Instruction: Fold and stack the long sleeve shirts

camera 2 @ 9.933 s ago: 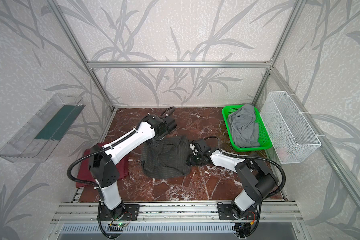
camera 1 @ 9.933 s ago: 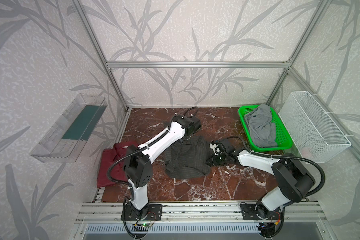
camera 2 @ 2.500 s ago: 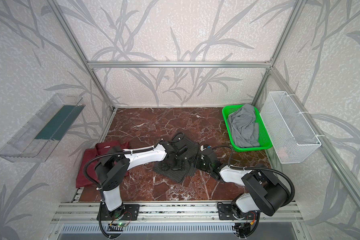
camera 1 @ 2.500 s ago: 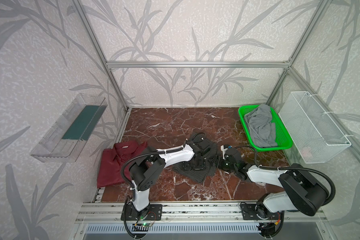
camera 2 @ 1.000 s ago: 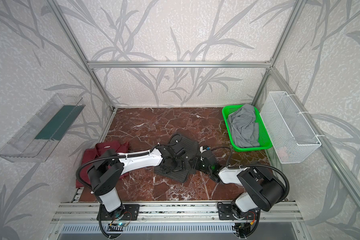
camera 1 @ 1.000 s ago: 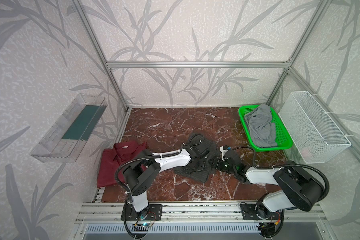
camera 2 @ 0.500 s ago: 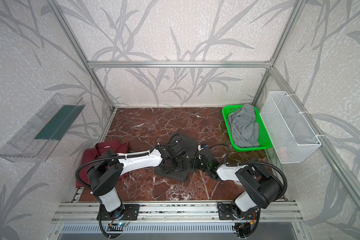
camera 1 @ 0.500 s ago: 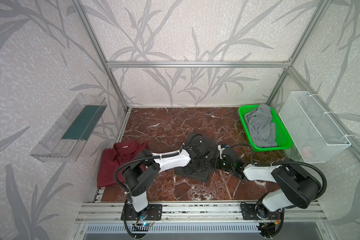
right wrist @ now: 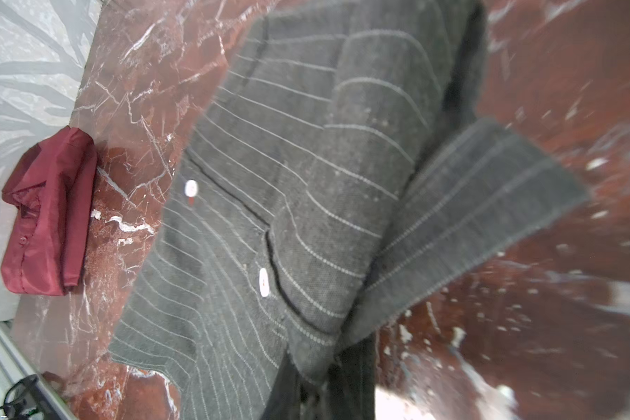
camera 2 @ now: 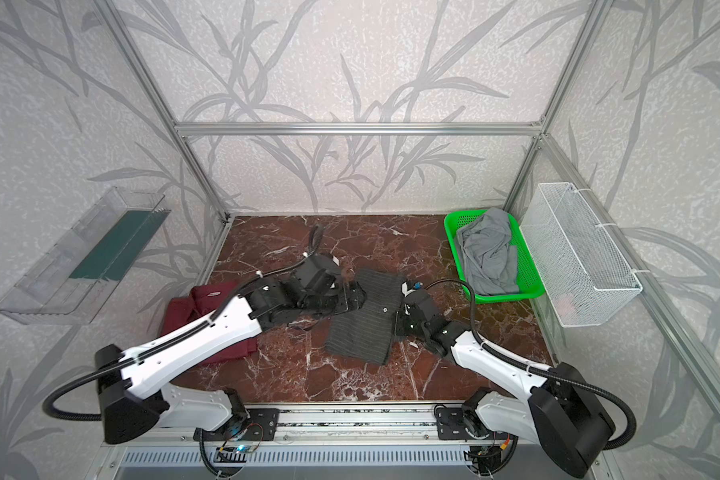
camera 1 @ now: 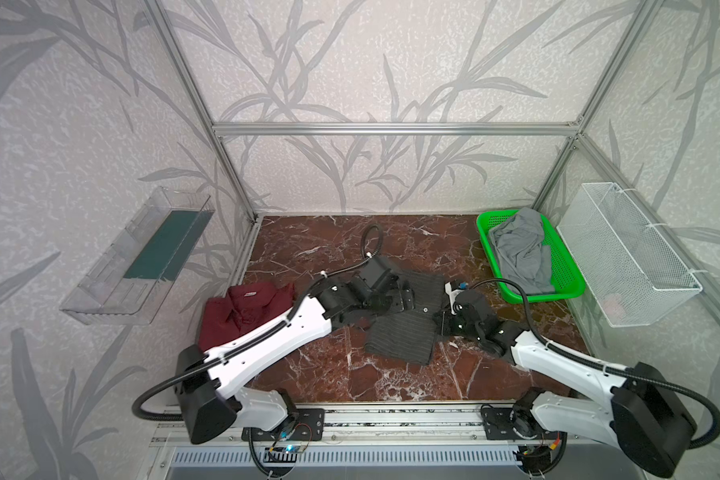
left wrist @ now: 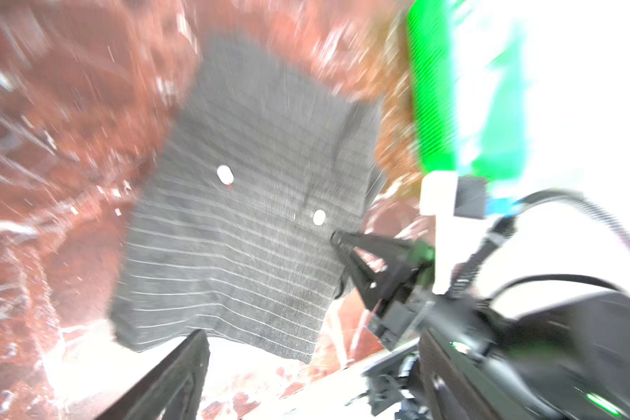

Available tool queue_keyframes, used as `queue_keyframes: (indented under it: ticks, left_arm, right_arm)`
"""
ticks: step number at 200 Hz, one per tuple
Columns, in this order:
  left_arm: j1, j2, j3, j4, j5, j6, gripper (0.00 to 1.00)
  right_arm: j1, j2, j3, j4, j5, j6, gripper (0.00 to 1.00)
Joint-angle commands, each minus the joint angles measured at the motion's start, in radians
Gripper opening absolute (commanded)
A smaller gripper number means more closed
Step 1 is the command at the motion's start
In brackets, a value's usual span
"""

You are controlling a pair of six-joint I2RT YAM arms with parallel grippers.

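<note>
My right gripper needs to let go of the charcoal shirt's pinched edge over the shirt's side (camera 1: 374, 314) facing the maroon shirt.
The charcoal pinstriped long sleeve shirt (camera 1: 402, 332) (camera 2: 360, 334) lies folded in the middle of the marble floor, white buttons up. My right gripper (camera 1: 436, 324) (camera 2: 395, 323) (right wrist: 324, 378) is shut on its right edge, and a fold of fabric rises from the pinch. In the left wrist view its tips (left wrist: 339, 240) bite the hem of the grey shirt (left wrist: 241, 232). My left gripper (camera 1: 409, 297) (camera 2: 360, 301) (left wrist: 313, 381) hovers open over the shirt's far left part, holding nothing. The maroon shirt (camera 1: 242, 309) (camera 2: 202, 301) (right wrist: 48, 218) lies folded at the left.
A green basket (camera 1: 533, 297) (camera 2: 495, 296) holding a light grey cloth (camera 1: 520, 249) stands at the back right. A white wire basket (camera 1: 628, 257) hangs on the right wall and a clear shelf (camera 1: 142, 257) on the left wall. An aluminium rail (camera 1: 391, 415) edges the front.
My right gripper stayed closed on the grey shirt's right edge and shifted slightly right with it. My left gripper stayed open and rose off the shirt, toward the back.
</note>
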Motion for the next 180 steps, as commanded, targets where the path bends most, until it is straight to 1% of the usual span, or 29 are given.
queue_keyframes:
  ticks: [1,25,35,62,85,95,121,147,180]
  left_arm:
    - [0.042,-0.059,0.018,-0.077,-0.059,0.032,0.91]
    - [0.107,-0.115,0.016,-0.087,-0.012,0.043,0.91]
    - [0.136,-0.138,0.004,-0.079,0.019,0.040,0.91]
    - [0.185,-0.186,-0.042,-0.032,0.094,0.030,0.91]
    - [0.201,-0.223,-0.099,0.017,0.127,0.020,0.91]
    - [0.211,-0.239,-0.130,0.038,0.144,0.012,0.91]
    - [0.247,-0.277,-0.223,0.101,0.202,-0.023,0.91]
    - [0.289,-0.311,-0.307,0.160,0.267,-0.065,0.91]
    - [0.331,-0.354,-0.354,0.170,0.297,-0.077,0.91]
  right_arm:
    - [-0.003,-0.079,0.143,-0.286,0.108,-0.131,0.00]
    - [-0.027,-0.109,0.291,-0.486,0.150,-0.214,0.00]
    - [-0.036,-0.108,0.353,-0.553,0.151,-0.254,0.00]
    - [-0.040,-0.047,0.537,-0.756,0.196,-0.340,0.00]
    - [-0.040,0.024,0.636,-0.872,0.266,-0.395,0.00]
    - [-0.038,0.061,0.664,-0.895,0.284,-0.411,0.00]
    - [-0.019,0.186,0.716,-0.904,0.248,-0.431,0.00]
    - [0.042,0.359,0.798,-0.914,0.255,-0.422,0.00]
    - [0.123,0.559,0.946,-0.927,0.266,-0.391,0.00]
